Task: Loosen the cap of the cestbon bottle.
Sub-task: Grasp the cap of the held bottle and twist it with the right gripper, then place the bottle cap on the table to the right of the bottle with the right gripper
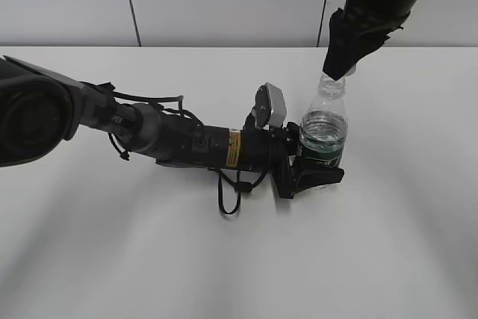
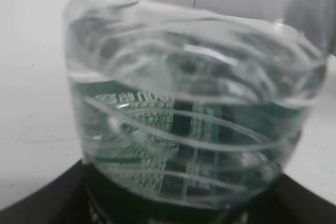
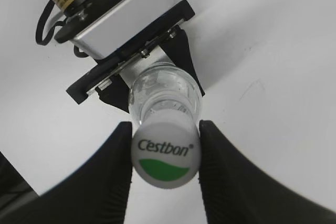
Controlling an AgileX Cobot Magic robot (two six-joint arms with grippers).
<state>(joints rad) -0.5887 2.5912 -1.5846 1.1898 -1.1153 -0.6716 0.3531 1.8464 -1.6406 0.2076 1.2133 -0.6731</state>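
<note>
Next, my right gripper lets go of the white cap on the bare table across the cestbon bottle from my left gripper (image 1: 430,208).
The cestbon bottle (image 1: 323,128) stands upright on the white table, clear with a dark green label band. My left gripper (image 1: 317,169) is shut on its lower body from the left; in the left wrist view the bottle (image 2: 189,124) fills the frame. My right gripper (image 1: 340,69) comes down from above onto the bottle top. In the right wrist view its two black fingers (image 3: 165,153) press both sides of the white cap (image 3: 166,154), which shows a green half-circle and "Cestbon" lettering. In the exterior view the cap is hidden by the fingers.
The left arm (image 1: 149,136) lies low across the table from the left, with a loose black cable loop (image 1: 228,199) under it. A white wall with panel seams stands behind the table's far edge (image 1: 224,46).
</note>
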